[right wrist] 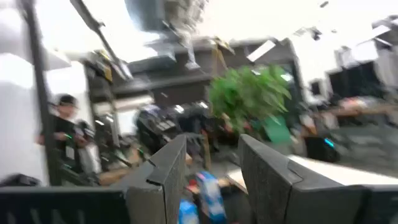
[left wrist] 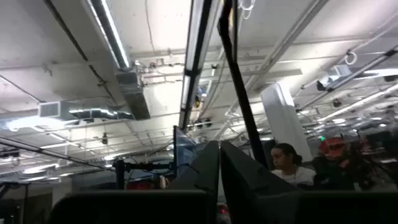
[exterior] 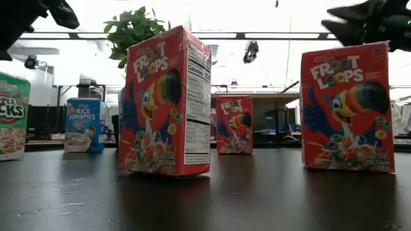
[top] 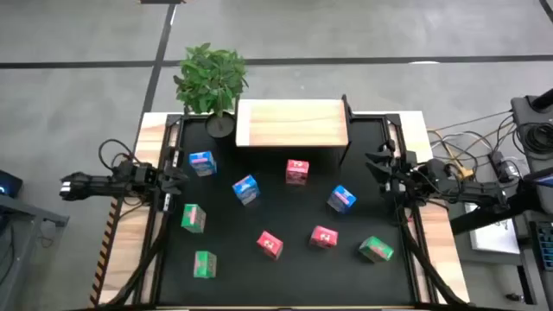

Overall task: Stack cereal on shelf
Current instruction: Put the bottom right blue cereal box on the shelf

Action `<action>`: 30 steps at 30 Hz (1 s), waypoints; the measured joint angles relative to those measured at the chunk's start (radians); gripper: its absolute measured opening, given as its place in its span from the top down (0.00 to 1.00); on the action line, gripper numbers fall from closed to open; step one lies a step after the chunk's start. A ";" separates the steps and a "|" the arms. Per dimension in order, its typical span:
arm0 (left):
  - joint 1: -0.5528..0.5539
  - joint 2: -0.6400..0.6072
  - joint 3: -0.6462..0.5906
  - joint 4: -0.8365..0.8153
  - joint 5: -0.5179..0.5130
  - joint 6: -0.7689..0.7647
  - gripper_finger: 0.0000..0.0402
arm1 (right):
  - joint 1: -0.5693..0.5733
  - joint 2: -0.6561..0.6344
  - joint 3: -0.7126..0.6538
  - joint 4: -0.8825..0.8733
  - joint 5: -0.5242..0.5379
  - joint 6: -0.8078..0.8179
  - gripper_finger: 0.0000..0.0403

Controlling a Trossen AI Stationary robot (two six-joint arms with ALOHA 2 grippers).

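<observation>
The robot's right gripper should next close on the sides of the blue carton (top: 340, 199) that is closest to it, the one just beyond a red carton.
Nine small cereal cartons stand scattered on the black mat in the high view: blue ones (top: 201, 162) (top: 246, 189) (top: 342, 199), red ones (top: 297, 171) (top: 270, 244) (top: 324, 236), green ones (top: 193, 218) (top: 205, 264) (top: 377, 250). The light-wood shelf (top: 292, 123) sits at the far edge with nothing on it. My left gripper (top: 179, 175) hovers at the mat's left edge near the far blue carton, shut (left wrist: 219, 171), tipped up toward the ceiling. My right gripper (top: 373, 162) hovers at the right edge, open (right wrist: 214, 171), and faces a blue carton (right wrist: 208, 193).
A potted plant (top: 212, 79) stands at the shelf's left end. Raised black rails (top: 160, 216) border the mat on both sides. Cables and gear (top: 484, 164) lie off the table's right. A person (left wrist: 286, 163) is in the room beyond. Two red cartons (exterior: 166, 102) (exterior: 347, 106) stand close to the low camera.
</observation>
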 joint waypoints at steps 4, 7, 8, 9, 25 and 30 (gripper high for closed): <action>0.000 0.001 0.019 0.004 -0.008 0.015 1.00 | 0.008 0.037 0.072 -0.112 -0.013 0.002 0.66; 0.000 0.001 0.042 0.004 -0.008 0.016 1.00 | 0.008 0.095 0.178 -0.306 -0.006 0.020 0.66; 0.000 0.001 0.048 0.001 -0.008 0.016 1.00 | 0.008 0.121 0.217 -0.375 -0.005 0.030 0.66; 0.000 0.001 0.054 -0.004 -0.008 0.016 1.00 | 0.008 0.149 0.256 -0.444 -0.005 0.037 0.66; 0.000 0.001 0.072 -0.013 -0.008 0.016 1.00 | 0.083 0.704 0.783 -1.203 0.049 0.242 0.66; 0.000 0.001 0.072 -0.009 -0.008 0.016 1.00 | 0.145 0.840 0.949 -1.425 0.051 0.349 0.66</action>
